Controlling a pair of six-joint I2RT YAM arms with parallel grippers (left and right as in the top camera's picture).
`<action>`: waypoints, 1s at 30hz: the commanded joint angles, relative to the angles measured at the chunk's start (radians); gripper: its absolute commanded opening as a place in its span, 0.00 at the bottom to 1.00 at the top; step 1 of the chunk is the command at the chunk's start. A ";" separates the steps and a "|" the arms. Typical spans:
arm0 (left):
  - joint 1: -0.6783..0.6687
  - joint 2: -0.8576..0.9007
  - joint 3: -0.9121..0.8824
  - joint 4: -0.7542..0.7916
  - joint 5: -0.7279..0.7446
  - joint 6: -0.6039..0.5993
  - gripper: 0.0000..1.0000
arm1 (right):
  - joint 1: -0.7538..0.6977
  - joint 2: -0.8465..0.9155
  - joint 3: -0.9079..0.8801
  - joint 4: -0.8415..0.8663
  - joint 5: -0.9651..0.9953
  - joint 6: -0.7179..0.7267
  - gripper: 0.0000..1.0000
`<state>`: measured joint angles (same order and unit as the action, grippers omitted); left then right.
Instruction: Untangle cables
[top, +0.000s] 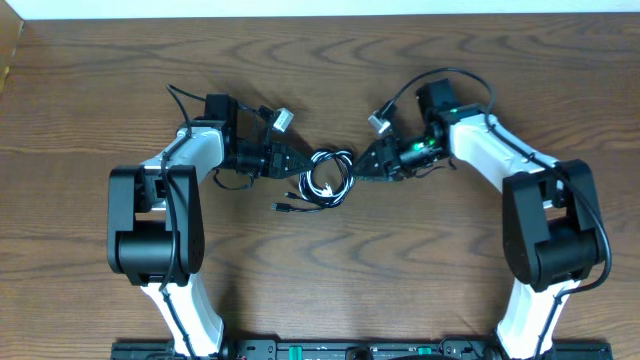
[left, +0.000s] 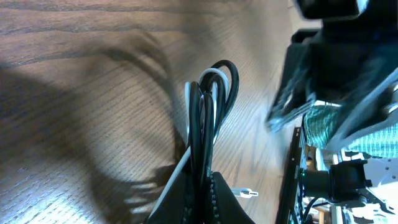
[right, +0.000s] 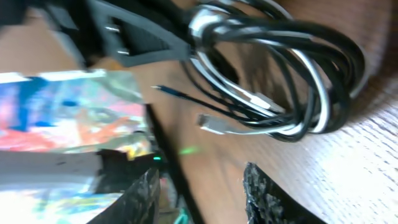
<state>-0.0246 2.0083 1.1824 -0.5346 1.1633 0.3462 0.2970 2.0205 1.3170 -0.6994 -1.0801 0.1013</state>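
I should next move my right gripper to the bundle's black cord (top: 338, 192) (right: 297, 113) next to the small white plug and close it there.
The black and white cables (top: 327, 180) lie coiled in one bundle at the table's middle. My left gripper (top: 303, 160) is shut on the bundle's left side; in the left wrist view the black and white cords (left: 208, 112) run up out of the closed fingers (left: 208, 196). A small white plug (left: 247, 193) shows beside them. My right gripper (top: 368, 163) is open just right of the bundle, not touching it. In the right wrist view the coil (right: 280, 74) lies beyond the open fingers (right: 202, 186), with a white plug end (right: 214, 124) loose.
A thin black cable end (top: 285, 207) trails toward the front-left of the bundle. Both arms' bases stand at the front edge. The wooden table (top: 320, 290) surrounds the bundle.
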 joint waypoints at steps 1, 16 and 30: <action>0.000 0.006 -0.004 0.000 0.041 0.027 0.07 | 0.050 -0.031 -0.005 0.003 0.214 0.093 0.37; -0.031 0.006 -0.005 0.018 -0.218 -0.133 0.07 | 0.264 -0.018 -0.005 0.141 0.764 0.439 0.29; -0.112 0.006 -0.005 0.047 -0.468 -0.245 0.07 | 0.240 -0.002 -0.007 0.159 0.649 0.443 0.19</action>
<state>-0.1188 2.0083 1.1824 -0.4847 0.7517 0.1223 0.5468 2.0205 1.3140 -0.5518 -0.3595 0.5350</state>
